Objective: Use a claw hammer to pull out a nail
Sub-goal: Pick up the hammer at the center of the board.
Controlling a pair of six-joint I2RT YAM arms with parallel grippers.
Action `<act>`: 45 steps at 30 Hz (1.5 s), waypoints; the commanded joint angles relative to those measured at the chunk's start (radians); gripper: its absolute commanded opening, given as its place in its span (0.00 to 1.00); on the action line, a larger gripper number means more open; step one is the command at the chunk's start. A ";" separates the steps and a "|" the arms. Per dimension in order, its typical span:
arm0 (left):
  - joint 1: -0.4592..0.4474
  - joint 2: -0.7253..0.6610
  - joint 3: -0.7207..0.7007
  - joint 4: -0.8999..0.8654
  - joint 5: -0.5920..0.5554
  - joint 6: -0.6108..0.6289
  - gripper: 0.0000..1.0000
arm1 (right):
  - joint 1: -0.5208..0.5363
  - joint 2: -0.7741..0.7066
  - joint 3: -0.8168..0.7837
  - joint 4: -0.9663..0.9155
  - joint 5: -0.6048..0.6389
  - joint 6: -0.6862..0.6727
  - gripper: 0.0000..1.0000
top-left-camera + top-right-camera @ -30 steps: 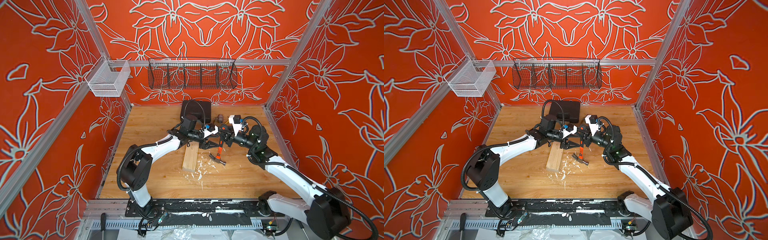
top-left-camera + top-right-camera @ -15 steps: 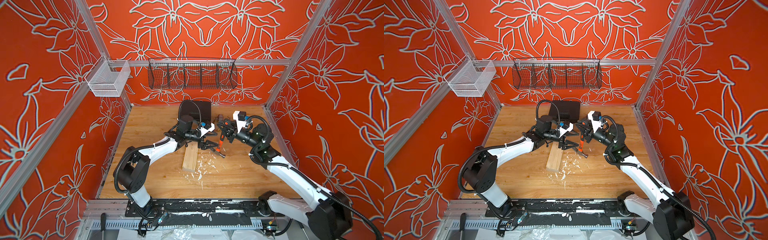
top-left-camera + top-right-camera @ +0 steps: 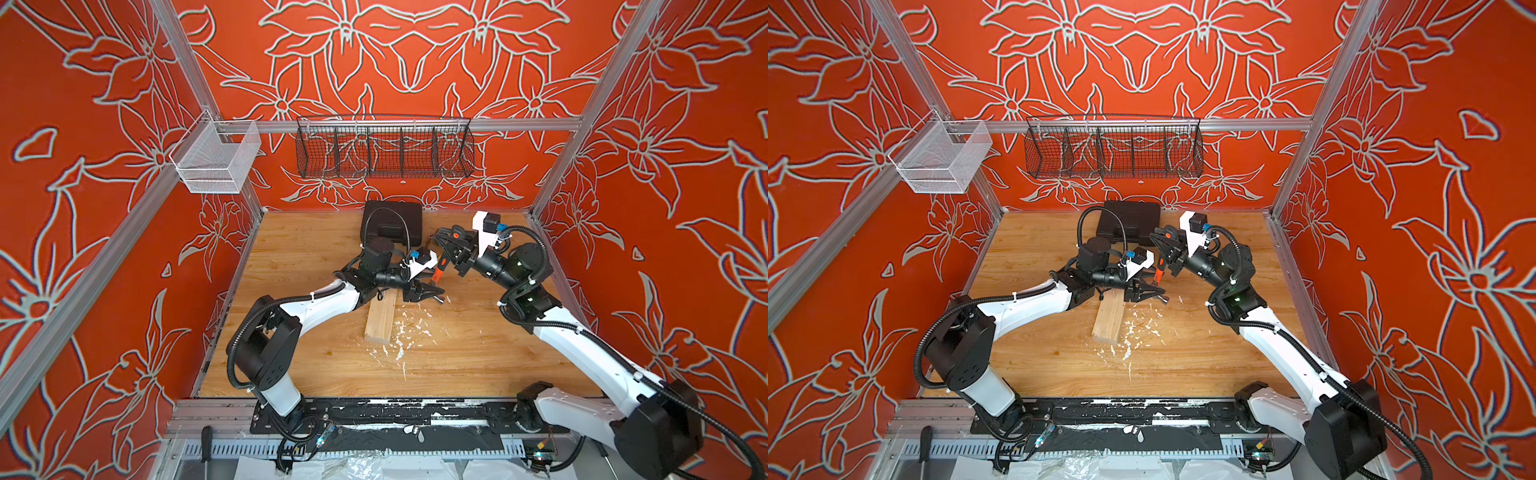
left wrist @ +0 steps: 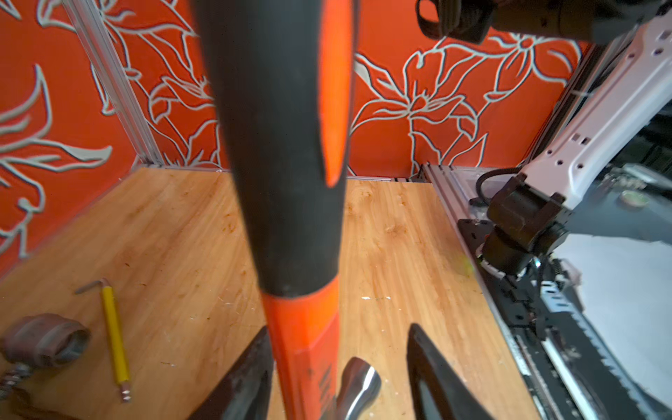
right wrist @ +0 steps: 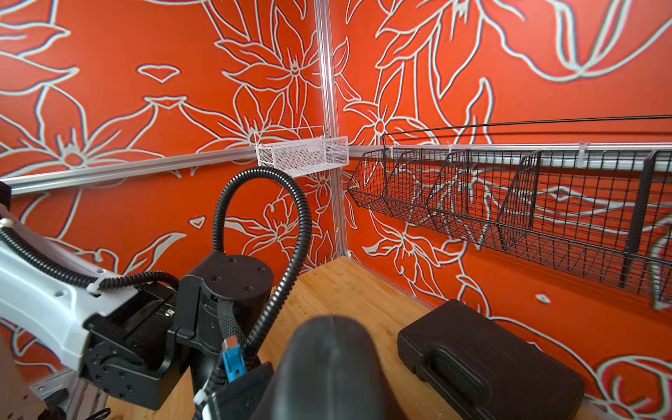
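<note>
My right gripper holds the claw hammer near its black rubber end. With my left gripper at the claw hammer's neck, my right one should take hold of the handle again closer to the head (image 3: 443, 261).
The claw hammer (image 3: 438, 272) (image 3: 1158, 274) slants down from my right gripper (image 3: 451, 253) (image 3: 1169, 253), which is shut on its black rubber end (image 5: 327, 367). Its steel head (image 4: 358, 385) hangs above the table by the far end of the pale wooden block (image 3: 380, 316) (image 3: 1109, 318). My left gripper (image 3: 430, 293) (image 3: 1150, 293) (image 4: 340, 327) is open astride the orange neck (image 4: 305, 327). One finger (image 4: 247, 378) lies against the neck. The other finger (image 4: 432, 378) stands apart, past the head. The nail is hidden.
A black case (image 3: 392, 220) (image 5: 487, 363) lies at the back of the table. White shavings (image 3: 407, 332) are scattered right of the block. A yellow-handled bent hex key (image 4: 89, 287) and a brown roll (image 4: 43, 338) lie nearby. A wire basket (image 3: 384, 145) hangs on the back wall.
My right gripper has lifted and drawn back to the right, tipping the handle up; the hammer head moved towards the block's far end. My left gripper's jaws widened, then narrowed around the neck.
</note>
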 commanded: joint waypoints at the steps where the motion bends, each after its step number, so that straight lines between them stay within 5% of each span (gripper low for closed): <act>1: 0.002 -0.018 0.010 0.027 0.024 0.011 0.43 | 0.007 -0.009 0.064 0.088 -0.037 0.022 0.00; 9: 0.003 -0.032 0.003 -0.007 0.060 0.034 0.19 | 0.007 -0.017 0.073 0.042 -0.088 -0.006 0.00; 12: 0.005 -0.037 0.008 -0.027 0.064 0.048 0.00 | 0.007 -0.017 0.072 0.030 -0.098 -0.011 0.00; 18: 0.011 -0.050 0.030 -0.056 0.078 0.067 0.00 | 0.007 -0.026 0.066 -0.049 -0.111 -0.027 0.00; 25: 0.012 -0.074 0.062 -0.182 0.088 0.178 0.00 | 0.006 -0.071 0.016 -0.160 -0.083 -0.021 0.32; 36: 0.014 -0.058 0.117 -0.213 0.090 0.202 0.00 | 0.006 -0.036 0.007 -0.164 -0.123 0.082 0.47; 39: 0.014 -0.061 0.119 -0.210 0.087 0.206 0.00 | 0.005 -0.034 -0.009 -0.123 -0.113 0.091 0.40; 43: 0.018 -0.059 0.120 -0.244 0.098 0.225 0.00 | 0.005 -0.048 -0.037 -0.022 -0.098 0.093 0.01; 45: 0.024 -0.060 0.114 -0.246 0.107 0.216 0.00 | 0.006 -0.047 -0.035 -0.002 -0.100 0.093 0.00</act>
